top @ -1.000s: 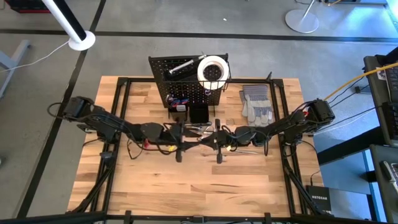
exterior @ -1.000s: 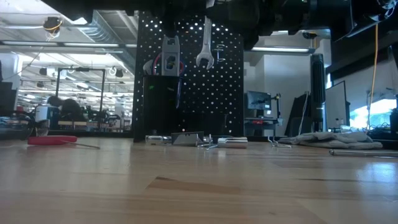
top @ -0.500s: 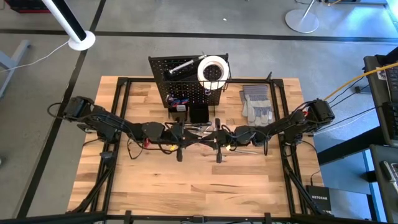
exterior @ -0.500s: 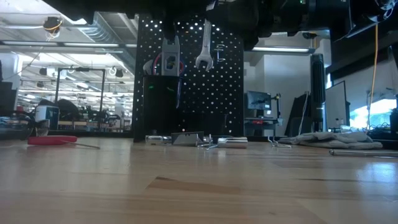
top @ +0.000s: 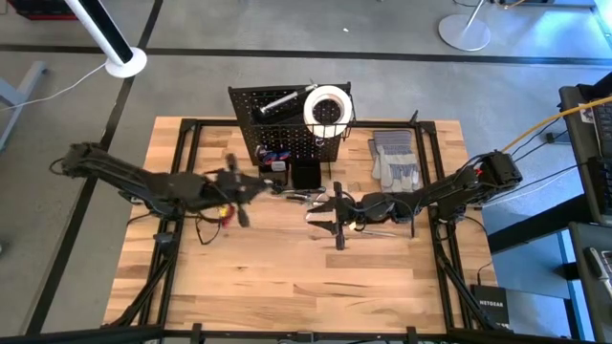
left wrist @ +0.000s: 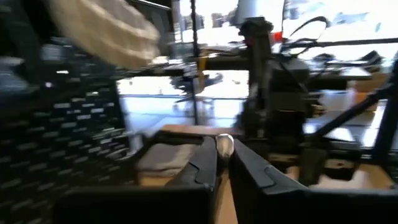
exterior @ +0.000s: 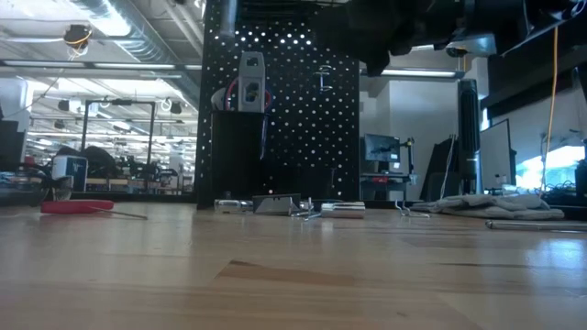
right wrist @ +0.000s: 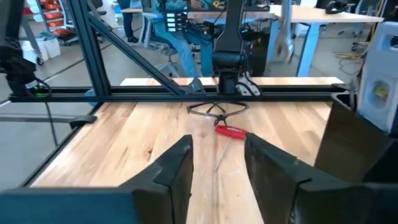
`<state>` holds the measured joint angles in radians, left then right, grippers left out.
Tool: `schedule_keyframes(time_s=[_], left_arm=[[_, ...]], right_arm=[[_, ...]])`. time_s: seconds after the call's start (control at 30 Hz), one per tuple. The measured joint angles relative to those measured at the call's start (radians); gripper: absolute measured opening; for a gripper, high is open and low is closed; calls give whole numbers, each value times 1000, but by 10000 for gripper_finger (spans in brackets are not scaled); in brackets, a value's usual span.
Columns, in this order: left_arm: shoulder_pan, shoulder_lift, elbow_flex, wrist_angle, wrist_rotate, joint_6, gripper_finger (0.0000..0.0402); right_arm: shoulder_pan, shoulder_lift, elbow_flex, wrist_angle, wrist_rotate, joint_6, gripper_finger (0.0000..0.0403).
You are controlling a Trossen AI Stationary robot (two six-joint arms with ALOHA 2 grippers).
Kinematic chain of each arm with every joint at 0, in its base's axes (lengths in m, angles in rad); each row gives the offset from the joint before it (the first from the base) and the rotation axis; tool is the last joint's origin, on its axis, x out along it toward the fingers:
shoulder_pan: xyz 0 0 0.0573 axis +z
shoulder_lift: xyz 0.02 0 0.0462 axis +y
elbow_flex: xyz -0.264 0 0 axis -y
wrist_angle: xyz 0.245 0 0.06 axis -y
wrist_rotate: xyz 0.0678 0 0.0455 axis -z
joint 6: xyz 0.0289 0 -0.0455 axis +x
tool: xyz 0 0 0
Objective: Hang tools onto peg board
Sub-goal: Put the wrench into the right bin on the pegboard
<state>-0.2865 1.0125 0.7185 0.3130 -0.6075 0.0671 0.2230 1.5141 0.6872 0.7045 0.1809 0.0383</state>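
Next, I drop the silver metal tool, now held upright above the table, with my left gripper in the small black bin with the blue and red tools [top: 276, 165].
The black peg board [top: 287, 124] stands upright at the table's far side, with a white tape roll [top: 327, 107] in its basket and one tool [exterior: 249, 78] hanging on its face. Left of the board my left gripper [top: 263, 187] is level above the table, shut on a silver metal tool [left wrist: 224, 144]. My right gripper [right wrist: 217, 168] is open in front of the board, with nothing between its fingers. Loose tools [top: 296, 196] lie at the board's foot. A red screwdriver [right wrist: 231, 131] lies farther left on the table. My left gripper pinches the silver metal tool between its two fingers. The tool's rounded end [left wrist: 225, 142] shows, just past the fingertips. The fingers lie level, and the tool is clear of the table. The rest of the tool hangs below the fingers.
Grey work gloves [top: 394, 161] lie right of the peg board. Two small black bins [top: 304, 175] sit at its base. The near half of the wooden table [top: 287, 277] is bare. Black frame rails [top: 186, 143] run along the table's sides.
The two grippers met tip to tip in front of the board with the silver tool between them. My left gripper has shut on the tool and drawn back toward the table's left edge and upward, taking it along. My right gripper has opened and stayed in place.
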Motion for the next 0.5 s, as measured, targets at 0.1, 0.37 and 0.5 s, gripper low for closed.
schedule_keyframes(time_s=[0.1, 0.37, 0.5], left_arm=[[-21, -87, -35, -49, -108, 7, 10], [71, -189, -292, 344, -179, 16, 10], [153, -160, -373, 465, -108, -23, 10]], right_arm=[[0, -2, 0, 0, -17, 8, 150], [-1, -2, 0, -6, -17, 8, 151], [-1, -2, 0, 0, -17, 8, 152]])
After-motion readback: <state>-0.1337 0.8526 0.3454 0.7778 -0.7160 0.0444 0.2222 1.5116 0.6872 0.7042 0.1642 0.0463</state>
